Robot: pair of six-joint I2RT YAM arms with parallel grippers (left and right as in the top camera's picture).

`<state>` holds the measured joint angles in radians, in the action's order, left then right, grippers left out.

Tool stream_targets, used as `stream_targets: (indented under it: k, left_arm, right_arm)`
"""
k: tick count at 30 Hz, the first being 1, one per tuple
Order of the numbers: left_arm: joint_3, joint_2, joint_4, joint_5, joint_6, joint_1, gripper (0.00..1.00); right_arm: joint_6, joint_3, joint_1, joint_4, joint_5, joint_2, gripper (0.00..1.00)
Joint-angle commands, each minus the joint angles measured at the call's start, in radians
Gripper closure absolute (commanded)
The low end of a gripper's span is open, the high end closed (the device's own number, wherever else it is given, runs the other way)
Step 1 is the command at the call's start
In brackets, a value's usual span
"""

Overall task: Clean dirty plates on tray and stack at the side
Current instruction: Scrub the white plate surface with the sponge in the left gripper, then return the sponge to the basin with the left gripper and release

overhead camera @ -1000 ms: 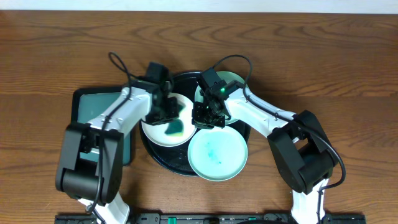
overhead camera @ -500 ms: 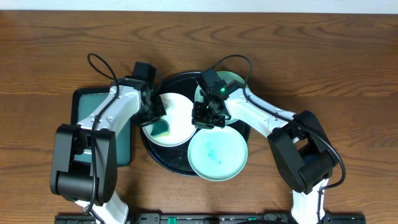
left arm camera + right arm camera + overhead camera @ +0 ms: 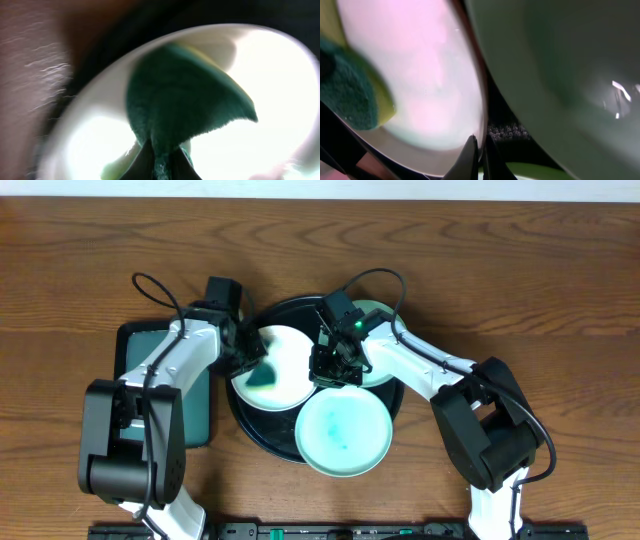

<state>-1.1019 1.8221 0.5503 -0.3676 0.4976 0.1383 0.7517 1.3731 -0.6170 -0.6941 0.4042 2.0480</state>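
The green sponge will go down from my left gripper inside the rectangular tray [image 3: 190,391], toward the edge of that tray that is beside the black round tray.
The black round tray [image 3: 255,430] holds three plates. The white plate [image 3: 290,360] lies at its left. My left gripper [image 3: 247,362] is shut on a green sponge [image 3: 262,377] that presses on the plate's left part; the left wrist view shows the sponge [image 3: 185,95] on the white plate [image 3: 270,90] and my jaws [image 3: 160,162]. My right gripper [image 3: 328,372] is shut on the white plate's right rim, which the right wrist view shows between the jaws [image 3: 480,147]. One mint plate [image 3: 345,432] with teal smears lies in front. Another mint plate [image 3: 372,308] lies behind, partly under the right arm.
A dark rectangular tray with a teal inside [image 3: 140,345] lies left of the round tray, partly under the left arm. Bare wooden table [image 3: 540,280] runs along the back and both sides.
My left gripper has dragged the sponge leftward across the white plate, from near its centre to its left part. The right gripper has held the rim in place.
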Motion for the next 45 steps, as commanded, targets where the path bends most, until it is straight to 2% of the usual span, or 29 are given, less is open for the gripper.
stream_targets:
  k: [1,4,10,24,29,35,41,45]
  left_arm:
    - [0.008,0.02,-0.069,-0.379,-0.052,0.004,0.93]
    - [0.008,0.02,-0.093,-0.45,-0.017,0.01,0.93]
    - [0.008,0.02,-0.047,-0.445,-0.003,0.048,0.93]
    - [0.009,0.02,0.097,0.211,-0.024,0.08,0.93]
    - [-0.004,0.006,0.15,0.36,-0.026,0.08,0.93]
    - [-0.058,-0.064,0.183,0.368,-0.027,0.082,0.93]
    - [-0.094,-0.205,0.24,0.354,-0.037,0.09,0.93]
    - [-0.102,-0.321,0.29,0.42,-0.032,0.057,0.93]
  right_arm:
    - [-0.016,-0.003,0.017,-0.006,-0.037,0.002,0.98]
    - [-0.02,-0.003,0.017,-0.012,-0.037,0.002,0.98]
    - [-0.02,-0.003,0.017,-0.014,-0.037,0.002,0.99]
    - [-0.02,-0.003,0.017,-0.029,-0.037,0.002,0.98]
    - [-0.024,-0.003,0.017,-0.035,-0.037,0.002,0.99]
    - [-0.023,-0.003,0.017,-0.035,-0.037,0.002,0.98]
    - [-0.027,-0.003,0.017,-0.035,-0.037,0.002,0.99]
    - [-0.034,-0.003,0.017,-0.035,-0.04,0.002,0.99]
